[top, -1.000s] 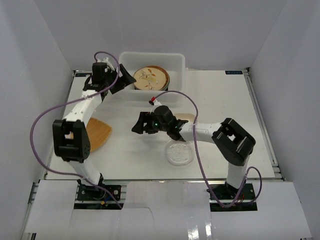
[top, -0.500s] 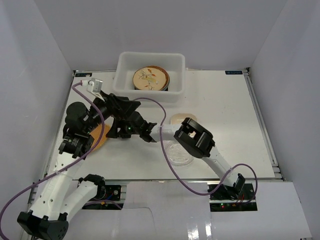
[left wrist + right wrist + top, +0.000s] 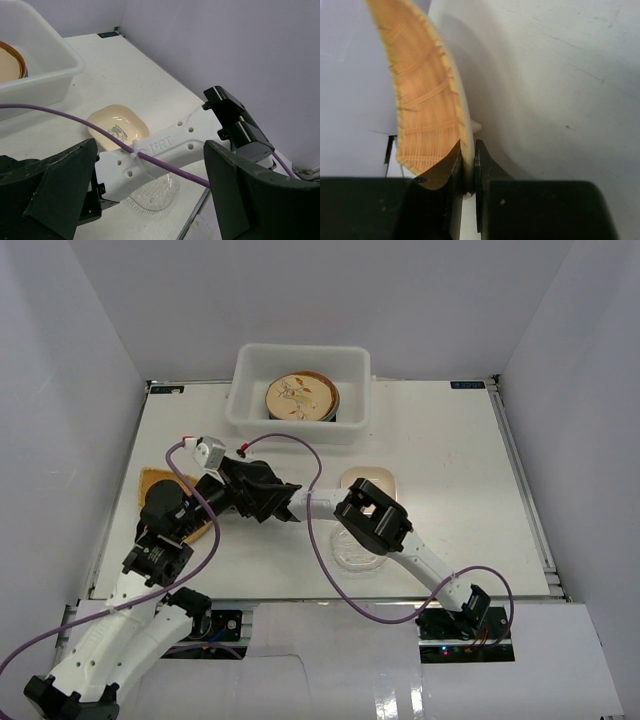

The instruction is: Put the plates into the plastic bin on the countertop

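Note:
Next, my right gripper puts down the tan fan-shaped plate on the cream floral plate in the plastic bin (image 3: 298, 391).
My right gripper (image 3: 468, 150) is shut on the cream rim of the tan fan-shaped plate (image 3: 422, 100). From above, that plate (image 3: 157, 481) shows at the left of the countertop (image 3: 450, 450), partly under my left arm, which also hides the right gripper. My left gripper (image 3: 150, 147) stands wide open, straddling the right arm's white forearm (image 3: 160, 150) without holding anything. The plastic bin (image 3: 300, 350) sits at the back with a cream floral plate (image 3: 298, 396) on top of its stack. On the countertop lie the cream squarish bowl (image 3: 368, 483) and the clear glass plate (image 3: 355, 552).
My two arms cross over the left-centre of the countertop. The right arm's purple cable (image 3: 60, 112) runs between my left fingers. White walls close in the sides and back, and metal rails (image 3: 520, 480) edge the countertop. The bin (image 3: 45, 75) is at the left wrist view's upper left.
My right gripper reached left and closed on the fan-shaped plate's rim. My left arm swung back from the bin to the near left, its open gripper now over the right forearm.

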`<state>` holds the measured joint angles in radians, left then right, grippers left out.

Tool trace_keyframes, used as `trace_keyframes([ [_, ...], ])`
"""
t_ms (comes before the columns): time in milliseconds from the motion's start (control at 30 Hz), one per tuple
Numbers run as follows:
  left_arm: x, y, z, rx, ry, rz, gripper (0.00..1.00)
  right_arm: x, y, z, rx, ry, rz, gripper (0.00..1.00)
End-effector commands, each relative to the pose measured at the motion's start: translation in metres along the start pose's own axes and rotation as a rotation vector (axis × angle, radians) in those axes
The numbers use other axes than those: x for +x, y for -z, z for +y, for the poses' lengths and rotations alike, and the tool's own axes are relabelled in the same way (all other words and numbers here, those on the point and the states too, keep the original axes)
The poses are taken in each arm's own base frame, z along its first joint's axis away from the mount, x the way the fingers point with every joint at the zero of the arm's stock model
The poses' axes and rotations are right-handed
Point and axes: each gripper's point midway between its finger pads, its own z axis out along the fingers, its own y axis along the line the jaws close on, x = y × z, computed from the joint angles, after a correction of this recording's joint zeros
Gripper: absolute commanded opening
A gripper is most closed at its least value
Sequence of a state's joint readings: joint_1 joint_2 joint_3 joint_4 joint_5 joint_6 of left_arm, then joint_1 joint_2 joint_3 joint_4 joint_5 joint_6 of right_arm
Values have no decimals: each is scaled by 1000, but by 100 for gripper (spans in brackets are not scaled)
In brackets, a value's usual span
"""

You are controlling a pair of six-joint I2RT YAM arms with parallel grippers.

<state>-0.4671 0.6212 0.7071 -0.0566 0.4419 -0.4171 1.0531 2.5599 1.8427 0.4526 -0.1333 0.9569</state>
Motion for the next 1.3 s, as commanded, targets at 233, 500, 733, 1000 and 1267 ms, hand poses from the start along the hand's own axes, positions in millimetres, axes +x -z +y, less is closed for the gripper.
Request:
trace_keyframes([
  [233, -23, 17, -28, 85, -88, -121, 98, -89, 79, 74, -118, 209, -218, 8],
  [500, -22, 22, -38, 119, -125, -122, 98, -208, 185, 82, -48, 239, -439, 8],
  [733, -14, 19, -13, -10, -92, -98, 98, -297, 224, 12, 41, 64, -579, 8],
  [1000, -7, 14, -5, -43, -75, -76, 98, -353, 233, -60, 233, 21, -628, 8],
  [1267, -4, 11, -1, -55, -68, -64, 98, -367, 230, -98, 367, 34, -617, 43],
])
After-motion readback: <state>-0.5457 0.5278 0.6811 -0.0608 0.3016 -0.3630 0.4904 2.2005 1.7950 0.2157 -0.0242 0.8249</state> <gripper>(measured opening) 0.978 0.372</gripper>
